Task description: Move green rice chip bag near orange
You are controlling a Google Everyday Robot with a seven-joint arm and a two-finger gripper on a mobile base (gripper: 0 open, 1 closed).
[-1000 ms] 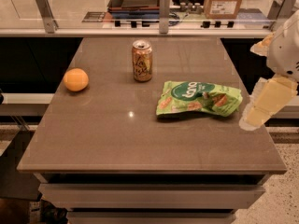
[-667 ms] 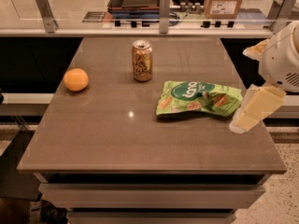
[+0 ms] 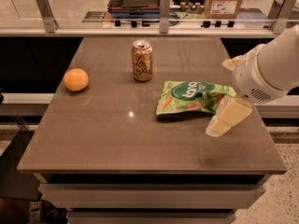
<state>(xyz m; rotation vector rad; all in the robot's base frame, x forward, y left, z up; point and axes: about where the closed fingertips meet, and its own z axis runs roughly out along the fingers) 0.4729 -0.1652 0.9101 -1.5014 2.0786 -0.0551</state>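
I will next grip the green rice chip bag at the end point(image 3: 222, 92) farthest from the orange.
The green rice chip bag point(image 3: 192, 97) lies flat on the brown table point(image 3: 117, 134), right of centre. The orange point(image 3: 75, 79) sits near the table's left edge, far from the bag. My gripper point(image 3: 224, 120) hangs from the white arm at the right, its cream-coloured finger point(image 3: 231, 115) still well above the table near the bag's right end.
A gold-brown drink can point(image 3: 142, 60) stands upright behind and left of the bag. A glass rail with metal posts point(image 3: 164, 6) runs along the table's far edge. A cardboard box point(image 3: 225, 0) and a tray lie beyond it.
My arm and gripper have moved left and slightly inward, from beyond the table's right edge to the bag's right end. The bag, can and orange have not moved.
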